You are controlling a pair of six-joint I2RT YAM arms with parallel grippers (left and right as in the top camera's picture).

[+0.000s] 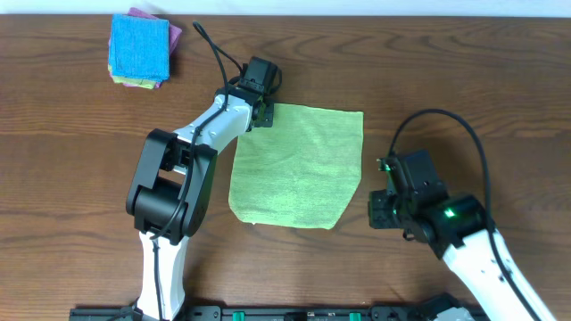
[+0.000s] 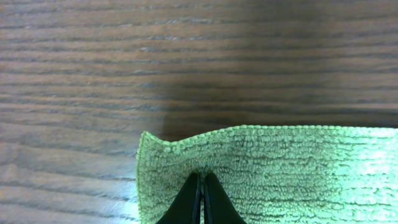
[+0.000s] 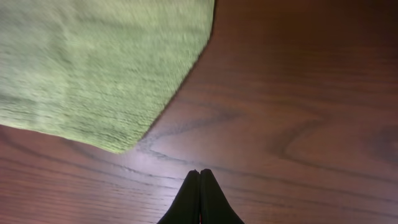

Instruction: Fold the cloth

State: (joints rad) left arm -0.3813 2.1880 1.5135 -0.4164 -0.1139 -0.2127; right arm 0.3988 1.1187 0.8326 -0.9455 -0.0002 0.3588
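Observation:
My right gripper should open, move in and pinch the cloth's edge [image 1: 345,206], as its shut fingers are over wood beside the near corner of the green cloth.
A green cloth [image 1: 299,165] lies spread flat on the wooden table in the overhead view. My left gripper [image 1: 265,114] is at its far left corner. In the left wrist view its fingers [image 2: 202,175] are shut and pinch the cloth [image 2: 280,168] just inside the far edge, which is slightly puckered and raised. My right gripper [image 1: 379,212] is to the right of the cloth's near right corner. In the right wrist view its fingers [image 3: 199,171] are shut and empty above bare wood, with the cloth [image 3: 93,68] up and to the left, apart from them.
A stack of folded cloths [image 1: 140,49], blue on top with pink and yellow beneath, sits at the far left of the table. The wooden table [image 1: 464,80] stretches to the right of the green cloth.

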